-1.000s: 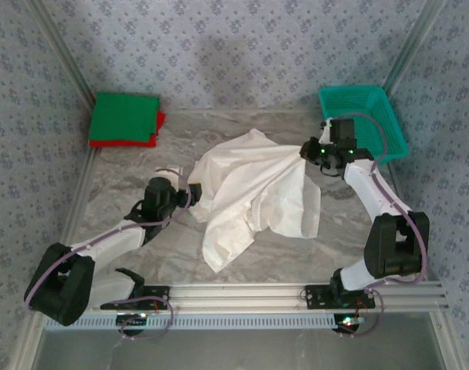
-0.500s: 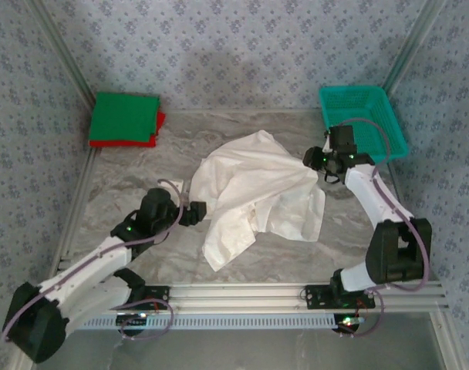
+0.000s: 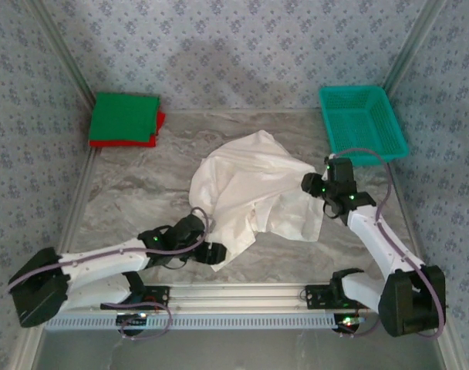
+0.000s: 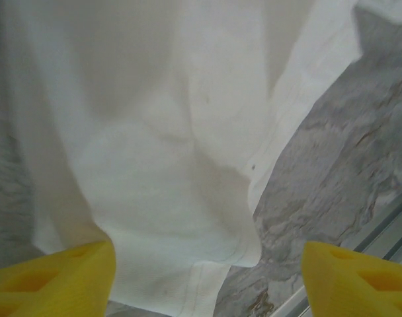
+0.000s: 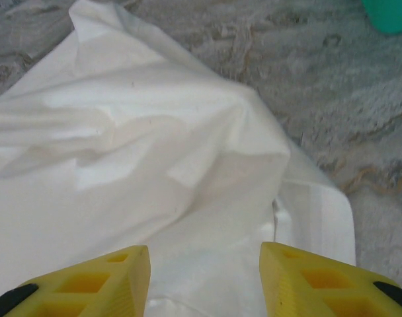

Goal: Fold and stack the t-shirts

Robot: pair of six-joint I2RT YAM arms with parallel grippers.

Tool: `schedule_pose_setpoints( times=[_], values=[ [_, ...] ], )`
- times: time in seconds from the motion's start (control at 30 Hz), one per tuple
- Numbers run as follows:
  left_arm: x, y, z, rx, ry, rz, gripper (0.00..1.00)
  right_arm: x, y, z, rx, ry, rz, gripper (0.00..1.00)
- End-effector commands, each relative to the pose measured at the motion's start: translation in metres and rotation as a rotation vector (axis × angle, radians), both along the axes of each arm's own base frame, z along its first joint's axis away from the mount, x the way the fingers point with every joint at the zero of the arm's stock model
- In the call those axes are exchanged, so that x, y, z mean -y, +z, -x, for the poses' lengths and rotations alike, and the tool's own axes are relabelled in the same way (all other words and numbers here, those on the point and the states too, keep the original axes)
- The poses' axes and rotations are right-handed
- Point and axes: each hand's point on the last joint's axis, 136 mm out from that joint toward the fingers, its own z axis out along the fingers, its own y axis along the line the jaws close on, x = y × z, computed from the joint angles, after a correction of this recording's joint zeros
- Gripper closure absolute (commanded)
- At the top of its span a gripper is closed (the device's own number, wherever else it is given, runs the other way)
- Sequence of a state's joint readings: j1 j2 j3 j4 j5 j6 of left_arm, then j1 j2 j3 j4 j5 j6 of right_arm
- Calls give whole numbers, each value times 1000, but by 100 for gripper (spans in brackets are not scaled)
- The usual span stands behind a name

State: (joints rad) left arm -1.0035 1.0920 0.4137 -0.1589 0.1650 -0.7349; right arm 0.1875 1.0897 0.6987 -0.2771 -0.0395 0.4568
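Note:
Next, I pinch the near corner [image 3: 236, 252] of the off-white t-shirt with my left gripper, as it lies crumpled in the middle, and pull the cloth toward the back before folding.
The large off-white t-shirt [image 3: 250, 189] lies crumpled and wrinkled in the middle of the marble table. My left gripper [image 3: 211, 253] sits low at the shirt's near corner. In the left wrist view it [image 4: 207, 290] is open, with the shirt's hem [image 4: 188, 218] lying between the wide-apart yellow fingers [image 4: 55, 277]. At the shirt's right edge is my right gripper [image 3: 310, 185]. Seen from the right wrist, it [image 5: 204, 284] is open just above the white cloth [image 5: 155, 152]. The green folded t-shirt [image 3: 125, 117] rests on the red one [image 3: 159, 123] at the back left.
A teal mesh basket [image 3: 363, 119] stands at the back right corner. Bare marble table [image 3: 119, 193] lies left of the shirt. An aluminium rail [image 3: 296, 291] runs along the near edge, close behind my left gripper. Patterned walls enclose the table.
The left arm swung from the shirt's left side down to its near corner. The right gripper moved nearer along the right edge. The shirt has gone from stretched to slack.

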Motion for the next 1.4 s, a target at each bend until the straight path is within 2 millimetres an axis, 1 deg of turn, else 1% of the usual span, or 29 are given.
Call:
schedule_pose_setpoints(
  times=[0.0, 0.07, 0.13, 0.2, 0.3, 0.37, 0.43, 0.5, 0.53, 0.6, 0.67, 0.7, 0.73, 0.83, 0.87, 0.9, 0.93, 0.97, 1.0, 1.1, 1.23, 1.37],
  values=[
    [26, 2, 9, -25, -91, 97, 27, -5, -3, 8, 20, -23, -30, 50],
    [29, -7, 9, -43, -98, 82, 27, -4, -7, 10, 11, -30, -33, 50],
    [34, -14, 12, -82, -112, 77, 27, -4, -7, 10, 17, -29, -35, 49],
    [34, -20, 16, -124, -118, 44, 34, -5, -2, 7, 32, -22, -34, 49],
    [27, -14, 17, -102, -113, 8, 35, -3, 2, 5, 42, -18, -19, 48],
    [17, -10, 15, -73, -104, -25, 40, -2, 2, 3, 46, -18, -18, 48],
    [7, -10, 11, -45, -74, -62, 54, -1, 1, 1, 46, -20, -20, 48],
    [-1, -18, 10, -47, -39, -86, 74, -1, -2, 2, 38, -18, -25, 48],
    [-2, -21, 10, -51, -30, -85, 77, -2, -3, 2, 34, -15, -28, 48],
    [-3, -28, 11, -59, -15, -79, 87, -2, -8, 7, 9, -10, -28, 48],
    [-8, -31, 9, -39, -2, -91, 96, -6, -11, 15, -18, 15, -26, 48],
    [-14, -31, 6, -18, 18, -106, 97, -9, -12, 20, -34, 29, -24, 48],
    [-19, -29, 4, 0, 33, -111, 96, -12, -12, 25, -44, 45, -24, 48],
    [-17, -7, 1, 48, 37, -53, 86, -36, -12, 45, -46, 148, -42, 48],
    [-16, 1, 1, 62, 28, -35, 76, -41, -13, 51, -45, 173, -48, 48],
    [-16, 6, 2, 70, 17, -30, 60, -46, -15, 55, -46, 191, -61, 47],
    [-16, 8, 5, 68, 6, -24, 54, -48, -18, 58, -49, 197, -76, 47],
    [-16, 6, 10, 52, -11, -10, 44, -49, -23, 60, -55, 199, -88, 47],
    [-15, 2, 15, 27, -17, 5, 39, -50, -27, 60, -57, 197, -95, 47],
    [-8, -8, 25, -43, -28, 44, 36, -51, -30, 55, -57, 195, -90, 47],
    [3, -13, 29, -50, -79, 11, 33, -54, -32, 50, -56, 204, -83, 47],
    [22, -21, 34, -90, -138, 0, 32, -55, -36, 49, -57, 207, -77, 47]
  ],
)
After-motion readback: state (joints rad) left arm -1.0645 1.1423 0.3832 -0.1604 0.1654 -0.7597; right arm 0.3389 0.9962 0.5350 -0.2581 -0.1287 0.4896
